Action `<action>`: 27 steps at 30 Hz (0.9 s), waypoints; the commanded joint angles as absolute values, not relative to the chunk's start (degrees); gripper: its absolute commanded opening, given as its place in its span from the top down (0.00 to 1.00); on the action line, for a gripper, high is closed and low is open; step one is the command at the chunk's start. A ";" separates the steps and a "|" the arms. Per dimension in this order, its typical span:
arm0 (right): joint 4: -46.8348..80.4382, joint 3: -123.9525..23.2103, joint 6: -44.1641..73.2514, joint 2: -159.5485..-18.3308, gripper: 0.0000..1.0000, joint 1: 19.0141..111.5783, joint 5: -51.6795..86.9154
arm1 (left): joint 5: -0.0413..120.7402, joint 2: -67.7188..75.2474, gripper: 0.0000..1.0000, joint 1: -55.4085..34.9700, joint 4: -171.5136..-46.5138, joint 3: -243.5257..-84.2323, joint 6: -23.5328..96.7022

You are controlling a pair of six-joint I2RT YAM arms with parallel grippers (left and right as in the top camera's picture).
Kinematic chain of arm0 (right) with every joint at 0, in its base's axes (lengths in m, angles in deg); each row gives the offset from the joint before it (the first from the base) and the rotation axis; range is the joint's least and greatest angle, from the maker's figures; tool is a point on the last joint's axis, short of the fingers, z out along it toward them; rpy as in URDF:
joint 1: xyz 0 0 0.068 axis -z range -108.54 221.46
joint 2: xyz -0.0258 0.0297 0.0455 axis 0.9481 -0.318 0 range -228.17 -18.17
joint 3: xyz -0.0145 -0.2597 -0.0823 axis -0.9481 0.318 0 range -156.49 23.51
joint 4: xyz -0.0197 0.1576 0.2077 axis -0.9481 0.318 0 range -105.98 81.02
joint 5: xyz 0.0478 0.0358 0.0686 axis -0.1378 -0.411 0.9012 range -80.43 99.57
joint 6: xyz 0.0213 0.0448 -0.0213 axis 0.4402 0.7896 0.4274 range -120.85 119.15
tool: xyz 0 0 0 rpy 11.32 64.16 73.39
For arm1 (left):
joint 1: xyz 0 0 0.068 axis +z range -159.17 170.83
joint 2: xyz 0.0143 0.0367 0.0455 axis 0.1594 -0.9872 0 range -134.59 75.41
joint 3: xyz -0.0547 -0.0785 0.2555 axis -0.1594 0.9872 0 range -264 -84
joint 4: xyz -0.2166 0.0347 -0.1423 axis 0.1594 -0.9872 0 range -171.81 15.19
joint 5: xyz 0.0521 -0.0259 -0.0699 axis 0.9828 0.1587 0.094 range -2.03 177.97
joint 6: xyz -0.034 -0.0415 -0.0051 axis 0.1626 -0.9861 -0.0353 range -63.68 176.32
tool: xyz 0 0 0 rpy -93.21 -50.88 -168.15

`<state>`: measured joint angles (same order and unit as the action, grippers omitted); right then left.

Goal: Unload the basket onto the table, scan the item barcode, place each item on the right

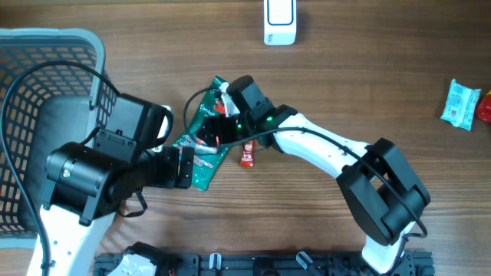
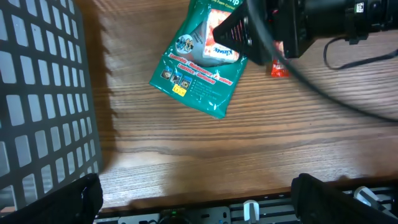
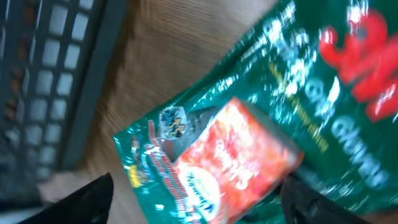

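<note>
Next, I turn my right gripper and pinch the end [image 3: 271,132] opposite the white oval label, because the orange-red packet lies at a slant to that gripper's open fingers.
The item, a green foil packet [image 1: 201,146] with red lettering, lies flat on the wooden table [image 1: 345,84] at its centre. The left wrist view shows this packet [image 2: 196,78] ahead, and it fills the right wrist view [image 3: 298,93]. An orange-red patch with a white oval label [image 3: 239,158] shows on the packet; whether it is a separate packet I cannot tell. My right gripper [image 1: 219,126] hovers low over the packet, open [image 3: 196,199], fingers either side of the orange-red patch. My left gripper [image 1: 184,165] stands open [image 2: 199,199] just left of the packet, holding nothing. A white scanner [image 1: 279,21] stands at the far edge.
A grey plastic basket [image 1: 31,92] stands at the left, its wall close beside my left arm. A small red sachet [image 1: 247,156] lies right of the green packet, under the right arm. A light blue packet [image 1: 460,103] sits at the far right.
</note>
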<state>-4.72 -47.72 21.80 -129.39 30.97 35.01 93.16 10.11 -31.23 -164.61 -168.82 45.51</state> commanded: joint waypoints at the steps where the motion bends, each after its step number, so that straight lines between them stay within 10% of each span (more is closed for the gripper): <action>1: -4.65 -48.79 0.36 -129.30 0.09 33.33 37.54 | 92.70 10.49 0.00 -31.02 -164.48 -169.08 44.97; 27: -10.88 -55.76 -15.71 -141.95 0.25 36.24 45.02 | 92.70 10.49 0.00 -31.02 -164.48 -169.08 44.97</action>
